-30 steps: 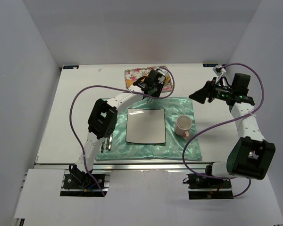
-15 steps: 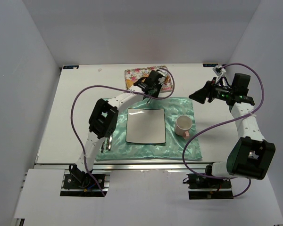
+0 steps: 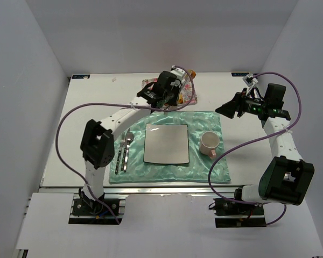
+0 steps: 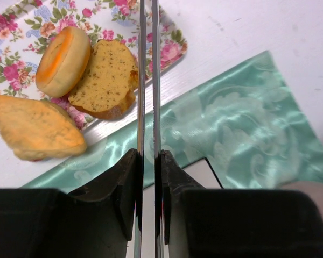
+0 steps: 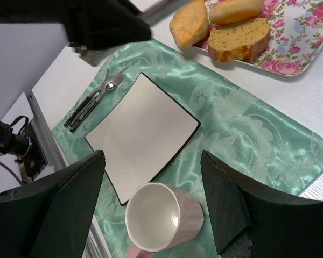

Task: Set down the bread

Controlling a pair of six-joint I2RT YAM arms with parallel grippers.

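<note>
My left gripper will let go of the bread in the metal tongs on the white square plate (image 3: 174, 140), toward the pink cup.
Three breads lie on a floral tray (image 4: 172, 51): a round bun (image 4: 63, 60), a brown slice (image 4: 109, 78) and a flat golden piece (image 4: 35, 129) that hangs over the tray's edge. My left gripper (image 4: 148, 161) is shut on metal tongs (image 4: 147, 80), whose blades run up past the slice with a piece of bread held at their tips, which are out of frame in the left wrist view. In the top view the left gripper (image 3: 166, 88) hovers over the tray and hides most of it. My right gripper (image 3: 229, 109) is open and empty above the green mat (image 3: 204, 121). The breads also show in the right wrist view (image 5: 239, 40).
A white square plate (image 3: 166, 143) lies in the middle of the mat, with a pink cup (image 3: 209, 143) to its right and cutlery (image 3: 124, 153) to its left. White walls close off the table's back and sides.
The left arm has swung its elbow out to the left and the gripper has drawn back and left over the tray. The cutlery is now uncovered. The right arm has not moved.
</note>
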